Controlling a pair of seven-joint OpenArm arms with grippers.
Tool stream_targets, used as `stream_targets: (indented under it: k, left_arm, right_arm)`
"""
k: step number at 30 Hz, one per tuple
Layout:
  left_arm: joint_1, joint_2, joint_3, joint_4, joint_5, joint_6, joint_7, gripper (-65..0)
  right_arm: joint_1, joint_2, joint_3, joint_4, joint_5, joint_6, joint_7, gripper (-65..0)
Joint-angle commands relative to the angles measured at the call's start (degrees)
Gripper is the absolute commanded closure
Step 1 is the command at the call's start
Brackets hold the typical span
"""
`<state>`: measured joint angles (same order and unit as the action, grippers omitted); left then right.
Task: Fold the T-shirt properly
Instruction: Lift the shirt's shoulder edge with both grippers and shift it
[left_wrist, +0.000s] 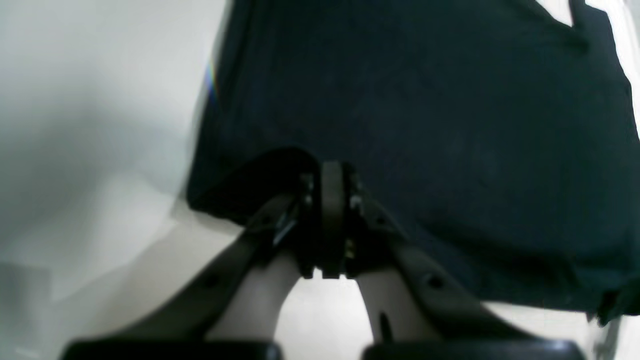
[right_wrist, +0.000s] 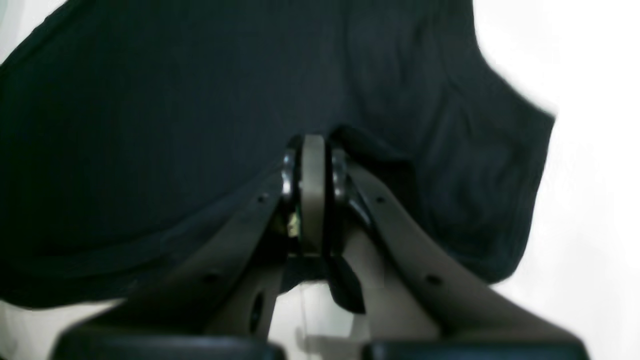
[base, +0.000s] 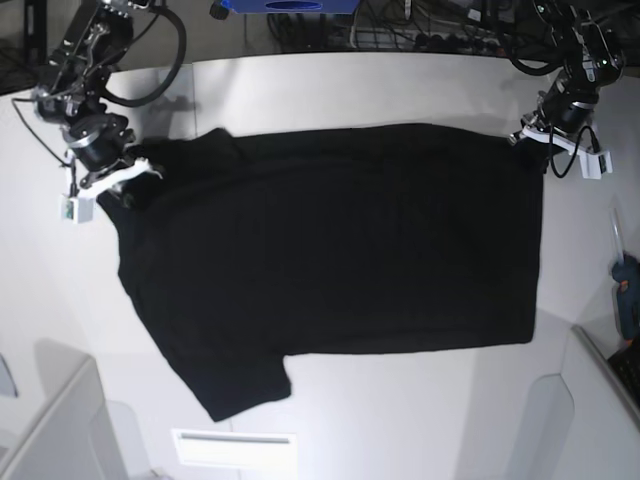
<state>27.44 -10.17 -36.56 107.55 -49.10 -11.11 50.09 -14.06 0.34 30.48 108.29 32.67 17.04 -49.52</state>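
Observation:
Next, I release the black T-shirt's near shoulder with my right gripper on the T-shirt's body just inside its neck edge (base: 154, 264).
The black T-shirt (base: 330, 260) lies spread flat on the white table (base: 380, 90), plain side up, with no print showing. Its hem is at the right and its sleeves at the left. My left gripper (base: 522, 138) is at the hem's far right corner, shut on the cloth; in the left wrist view the gripper (left_wrist: 332, 170) pinches a raised edge of the shirt (left_wrist: 425, 125). My right gripper (base: 135, 182) is at the far left sleeve and shoulder, shut on the cloth; in the right wrist view the gripper (right_wrist: 312, 145) pinches a fold of the shirt (right_wrist: 150, 125).
A blue tool (base: 627, 290) lies at the right table edge. A white strip (base: 235, 448) lies near the front edge below the near sleeve (base: 240, 385). Grey panels stand at the front left (base: 50, 430) and front right (base: 590, 400). Cables run along the back.

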Motion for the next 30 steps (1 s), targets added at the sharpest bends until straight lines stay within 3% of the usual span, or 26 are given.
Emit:
stream_targets:
  k: [1, 10, 16, 20, 30]
  left_arm:
    - [-0.3, -0.8, -0.4, 0.8, -0.6, -0.4, -0.9, 0.0]
    - [-5.0, -0.8, -0.4, -4.9, -0.6, -0.3, -0.9, 0.0]
    - [-7.1, -0.9, -0.4, -5.7, -0.5, -0.2, -0.9, 0.0]
    - [-8.8, -1.0, -0.4, -5.8, -0.5, 3.2, -0.9, 0.0]
    - [-12.8, -2.7, 0.1, -10.0, -0.5, 3.5, -0.9, 0.0]
  right_arm:
    - [1.0, 0.6, 0.1, 0.1, -0.1, 0.3, 1.4, 0.0]
    - [6.9, 0.8, 0.0, -6.2, -2.1, 0.3, 1.3, 0.0]
    - [9.9, 2.1, -4.9, -10.0, -2.2, 0.3, 1.7, 0.0]
    - [11.9, 2.2, -5.0, -12.1, -2.2, 0.3, 1.6, 0.0]
    - [14.9, 2.3, -5.2, -16.1, -2.2, 0.3, 1.7, 0.0]
